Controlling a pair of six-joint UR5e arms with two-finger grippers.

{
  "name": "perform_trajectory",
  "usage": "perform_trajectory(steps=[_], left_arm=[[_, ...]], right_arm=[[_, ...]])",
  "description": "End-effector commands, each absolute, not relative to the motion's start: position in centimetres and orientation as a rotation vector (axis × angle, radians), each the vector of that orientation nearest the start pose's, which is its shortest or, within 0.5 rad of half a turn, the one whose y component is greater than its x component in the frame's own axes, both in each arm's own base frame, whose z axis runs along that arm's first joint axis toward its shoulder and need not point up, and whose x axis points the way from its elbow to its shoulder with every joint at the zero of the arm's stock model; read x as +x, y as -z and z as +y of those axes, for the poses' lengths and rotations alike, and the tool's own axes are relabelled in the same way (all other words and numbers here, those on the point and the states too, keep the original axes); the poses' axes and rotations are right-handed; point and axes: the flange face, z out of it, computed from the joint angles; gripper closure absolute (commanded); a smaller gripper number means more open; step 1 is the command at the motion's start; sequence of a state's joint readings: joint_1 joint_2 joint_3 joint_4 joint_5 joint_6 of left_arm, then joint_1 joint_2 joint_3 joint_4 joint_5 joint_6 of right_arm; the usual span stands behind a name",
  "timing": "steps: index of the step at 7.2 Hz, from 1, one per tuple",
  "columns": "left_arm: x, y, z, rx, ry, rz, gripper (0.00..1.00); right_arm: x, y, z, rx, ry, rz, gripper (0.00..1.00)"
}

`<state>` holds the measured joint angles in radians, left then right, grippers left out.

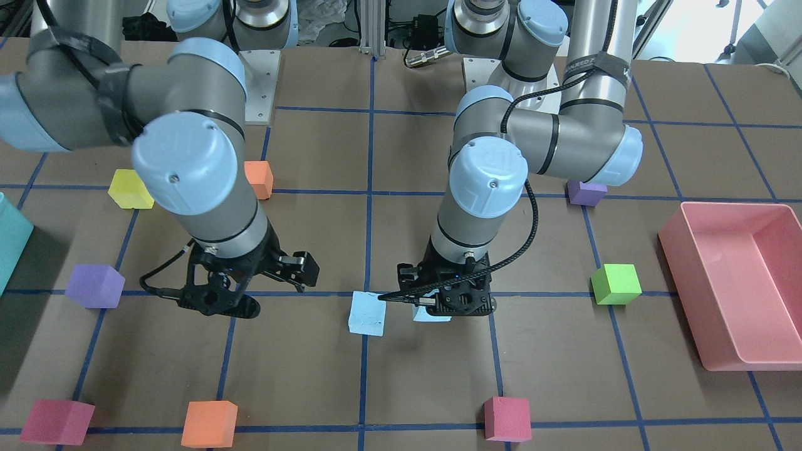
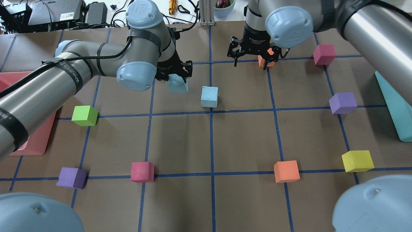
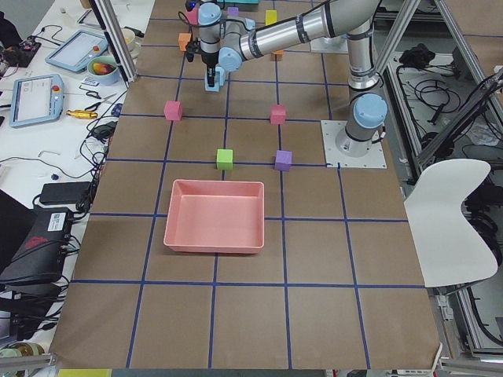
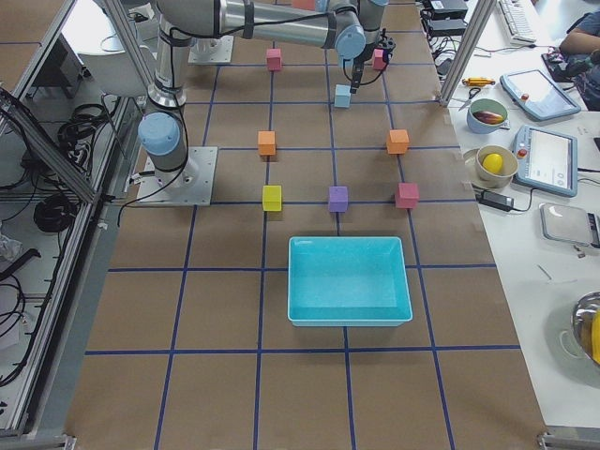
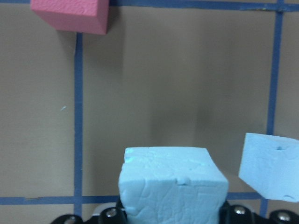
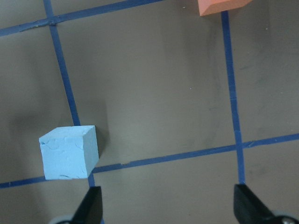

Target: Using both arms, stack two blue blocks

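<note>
Next, my left gripper sets its blue block, now held well above the table, free on top of the other blue block (image 1: 368, 307) (image 5: 272, 164), where the tape lines cross each other.
My left gripper (image 2: 177, 76) is shut on one pale blue block (image 2: 178, 85) and holds it well above the table; the block fills the bottom of the left wrist view (image 5: 172, 184). The other blue block (image 2: 209, 96) rests on the table a short way to the right of it, and also shows in the front view (image 1: 367, 313) and the left wrist view (image 5: 271, 165). My right gripper (image 2: 251, 62) is open and empty, hanging above the table beyond that block. In the right wrist view its fingers (image 6: 91, 207) stand wide, with the resting block (image 6: 69, 152) ahead of the left one.
An orange cube (image 2: 266, 60) sits just behind the right gripper. Other coloured cubes are spread around: magenta (image 2: 324, 54), purple (image 2: 343, 103), yellow (image 2: 357, 161), orange (image 2: 286, 171), pink (image 2: 142, 171), green (image 2: 84, 115). A pink bin (image 1: 733, 288) and a teal bin (image 2: 396, 106) stand at the table's ends.
</note>
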<state>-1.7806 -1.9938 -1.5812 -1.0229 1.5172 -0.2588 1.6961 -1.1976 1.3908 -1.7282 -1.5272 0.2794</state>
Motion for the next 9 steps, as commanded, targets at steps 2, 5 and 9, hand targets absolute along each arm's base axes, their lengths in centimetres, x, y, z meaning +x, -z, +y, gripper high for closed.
perform_trajectory(steps=[2, 5, 9], left_arm=[[-33.1, -27.1, -59.1, -0.105, 0.122, 3.219, 1.0], [-35.8, -26.7, -59.8, -0.052, 0.153, 3.225, 1.0], [-36.0, -25.0, -59.4, -0.046, 0.106, 3.213, 1.0]], right_arm=[[15.7, -41.3, -56.6, 0.137, -0.095, 3.105, 0.0], [14.9, -43.6, -54.8, 0.172, 0.007, 3.11, 0.0], [14.3, -44.6, -51.3, 0.082, -0.187, 3.117, 0.0]])
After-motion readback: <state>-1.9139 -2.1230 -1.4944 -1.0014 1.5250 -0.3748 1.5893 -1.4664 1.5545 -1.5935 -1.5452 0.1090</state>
